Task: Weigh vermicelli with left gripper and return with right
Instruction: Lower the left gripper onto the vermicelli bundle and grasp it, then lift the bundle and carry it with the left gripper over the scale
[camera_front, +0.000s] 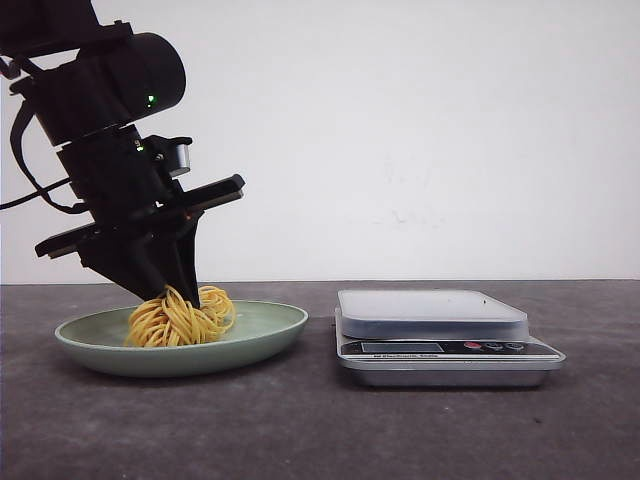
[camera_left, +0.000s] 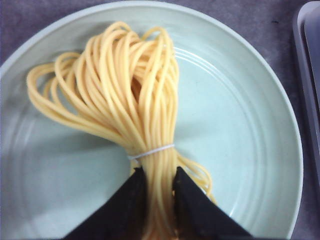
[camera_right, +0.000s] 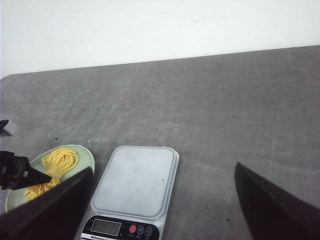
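Observation:
The yellow vermicelli is to go on the silver digital scale. My left gripper will let go of it on the middle of the silver digital scale's platform (camera_front: 422, 302).
A bundle of yellow vermicelli (camera_front: 181, 317), tied with a thin white band, lies on a pale green plate (camera_front: 262, 335) at the left. My left gripper (camera_front: 178, 296) reaches down into the plate and is shut on the bundle; in the left wrist view its black fingers (camera_left: 127, 207) pinch the strands (camera_left: 125, 95) just below the band. A silver digital scale (camera_front: 437, 335) stands to the right of the plate with nothing on its platform. My right gripper is outside the front view; in its wrist view the fingers (camera_right: 270, 207) stand wide apart above the scale (camera_right: 135, 182).
The dark grey table (camera_front: 320, 430) runs to a white wall behind. The scale's edge shows beside the plate in the left wrist view (camera_left: 306, 80). The plate and vermicelli also show in the right wrist view (camera_right: 57, 162).

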